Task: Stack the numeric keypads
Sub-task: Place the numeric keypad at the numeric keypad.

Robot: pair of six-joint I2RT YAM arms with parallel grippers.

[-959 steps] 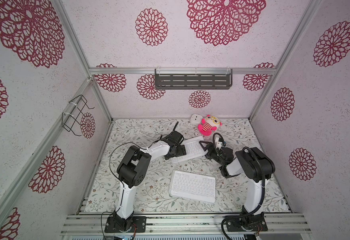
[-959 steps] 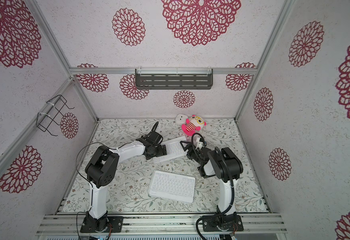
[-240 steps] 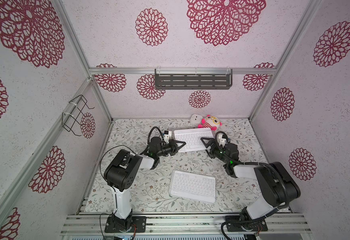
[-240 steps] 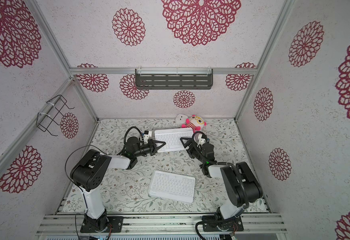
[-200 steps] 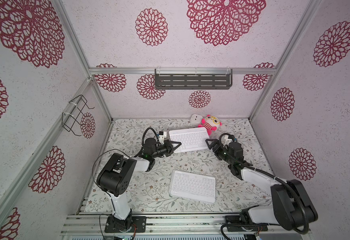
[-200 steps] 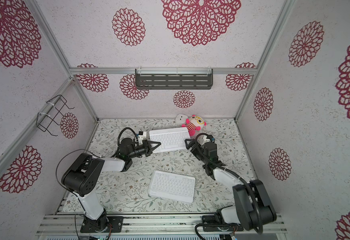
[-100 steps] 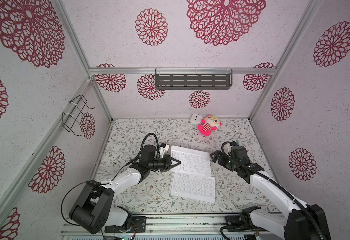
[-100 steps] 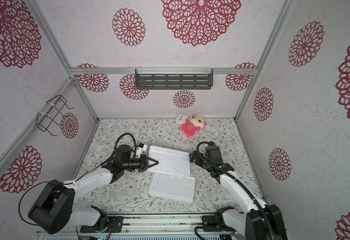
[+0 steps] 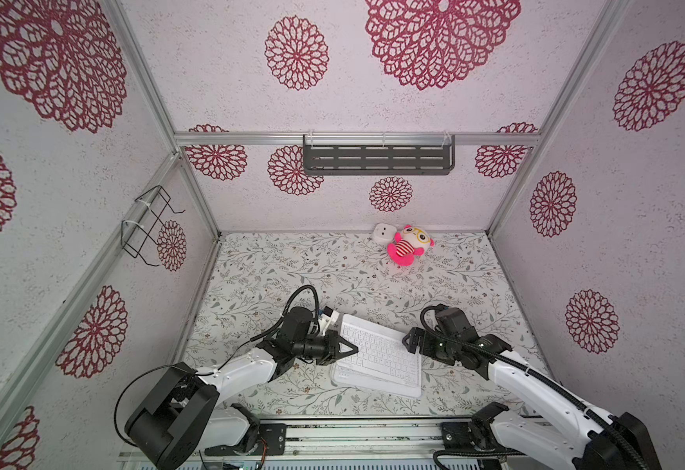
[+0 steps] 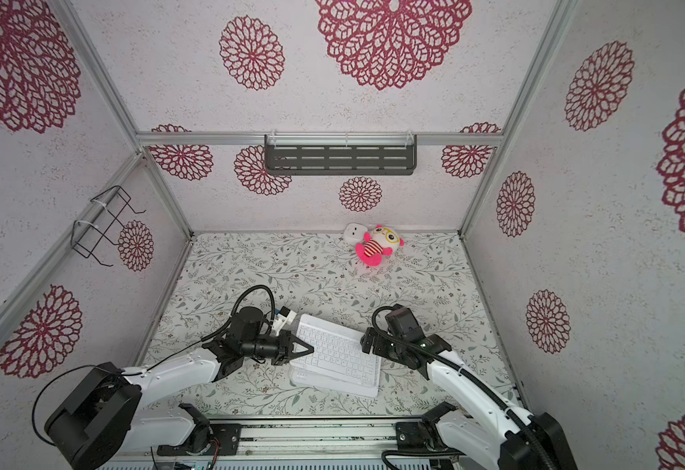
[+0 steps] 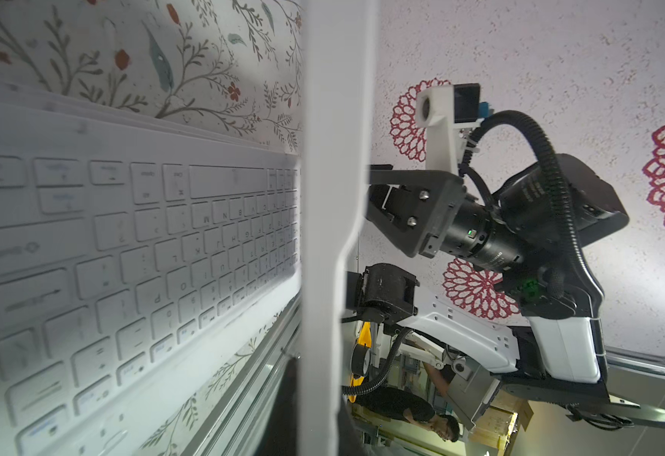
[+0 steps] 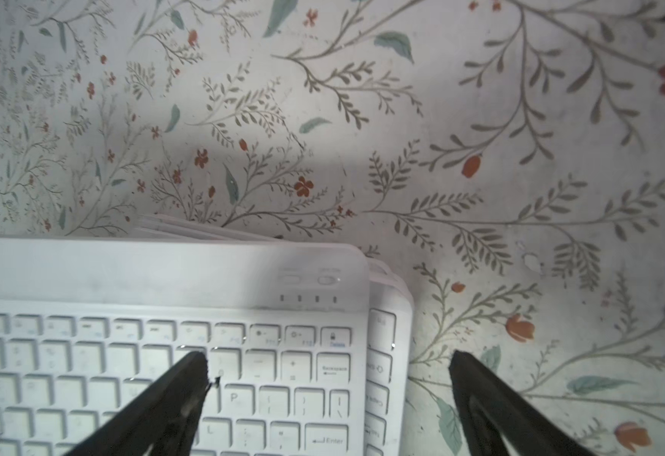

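Next, I let go of the upper keypad with my left gripper so it lies flat on the stack of white keypads (image 9: 379,365) (image 11: 212,235), even with its edges.
A white keyboard (image 9: 377,350) (image 10: 334,354) is held askew over another white keyboard (image 9: 373,386) (image 10: 332,386) near the table's front edge. My left gripper (image 9: 349,349) (image 10: 310,349) is shut on the upper keyboard's left edge. In the left wrist view that keyboard shows edge-on as a white strip (image 11: 337,197) between the jaws of the left gripper (image 11: 319,426), with the lower keyboard (image 11: 125,256) beside it. My right gripper (image 9: 408,344) (image 12: 327,365) hangs open over the upper keyboard's right corner (image 12: 165,355). A lower keyboard (image 12: 386,355) sticks out past it.
A pink plush toy (image 9: 408,246) and a small white cube (image 9: 383,235) sit at the back of the floral mat. A grey shelf (image 9: 377,159) hangs on the back wall, a wire rack (image 9: 149,226) on the left wall. A metal rail (image 9: 353,431) runs along the front.
The left gripper has carried the white keyboard from the back, near the plush, forward to over the other keyboard. The right gripper has let go and followed, open, on the right.
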